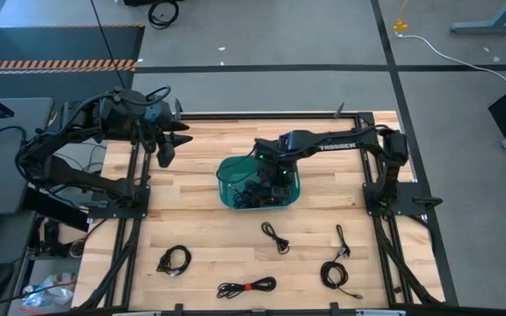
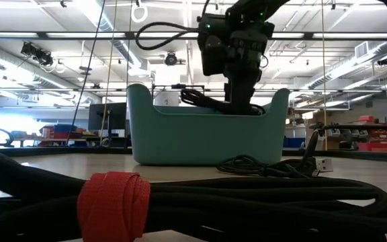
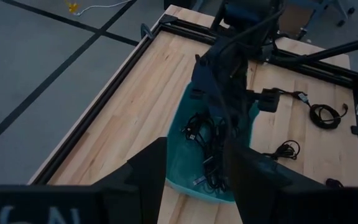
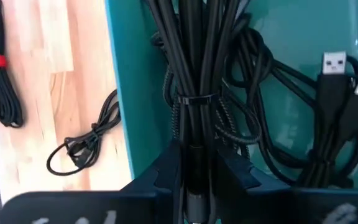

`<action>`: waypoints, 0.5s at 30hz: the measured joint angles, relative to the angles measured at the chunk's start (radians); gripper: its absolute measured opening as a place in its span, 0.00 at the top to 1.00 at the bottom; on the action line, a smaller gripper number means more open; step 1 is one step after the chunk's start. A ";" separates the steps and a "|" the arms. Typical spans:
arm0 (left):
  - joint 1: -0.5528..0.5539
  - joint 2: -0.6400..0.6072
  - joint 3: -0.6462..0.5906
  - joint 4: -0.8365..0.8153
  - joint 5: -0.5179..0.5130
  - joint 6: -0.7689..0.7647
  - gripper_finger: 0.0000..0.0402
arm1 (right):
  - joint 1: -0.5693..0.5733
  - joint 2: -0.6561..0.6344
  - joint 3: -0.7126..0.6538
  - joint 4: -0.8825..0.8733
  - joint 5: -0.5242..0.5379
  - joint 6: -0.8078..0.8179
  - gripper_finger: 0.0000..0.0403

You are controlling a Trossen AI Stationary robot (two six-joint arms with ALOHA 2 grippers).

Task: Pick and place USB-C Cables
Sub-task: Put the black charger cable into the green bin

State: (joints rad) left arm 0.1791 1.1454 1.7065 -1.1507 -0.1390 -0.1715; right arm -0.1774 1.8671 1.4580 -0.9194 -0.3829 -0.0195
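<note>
The tied black cable bundle will go down in the teal bin [image 1: 261, 183] [image 4: 269, 102] beside the cable with the USB plugs, set there by my right gripper.
A teal bin [image 1: 235, 175] stands mid-table with several black USB-C cables [image 4: 328, 118] piled inside. My right gripper [image 4: 194, 171] reaches down into the bin, shut on a black cable bundle [image 4: 194, 68] bound by a thin black tie. It shows above the bin's rim in the low view [image 2: 240, 91]. More coiled cables lie flat on the table near the front: one [image 1: 174, 260], one with a red tie [image 1: 246, 287], and others [image 1: 276, 235], [image 1: 334, 275]. My left gripper [image 1: 172, 145] hovers open near the table's far left corner. My right gripper pinches the tied cable bundle between its two fingers, at one end of the bundle just short of the black tie [image 4: 194, 134]. The fingers come from above, pointing down across the bundle, which lies roughly level. The bundle runs on sideways from the fingertips, above the other cables in the bin.
A short cable [image 1: 342, 239] lies right of the middle. The red-tied cable [image 2: 113, 205] fills the low view's foreground. Black frame rails [image 1: 134, 175] run along the table's left and right edges. Bare wood lies between the bin and the front cables.
</note>
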 joint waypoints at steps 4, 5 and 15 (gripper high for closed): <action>0.000 0.000 0.000 0.000 -0.009 0.000 0.58 | 0.005 -0.003 0.082 -0.041 0.029 -0.025 0.83; 0.000 0.000 0.000 0.000 -0.011 0.000 0.58 | 0.005 -0.005 0.115 -0.062 0.032 -0.027 0.83; 0.000 0.000 0.000 0.000 -0.011 0.000 0.58 | -0.032 -0.002 0.344 -0.217 0.135 -0.137 0.83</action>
State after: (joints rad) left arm 0.1791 1.1454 1.7065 -1.1511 -0.1501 -0.1718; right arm -0.2097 1.8647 1.8019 -1.1363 -0.2482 -0.1562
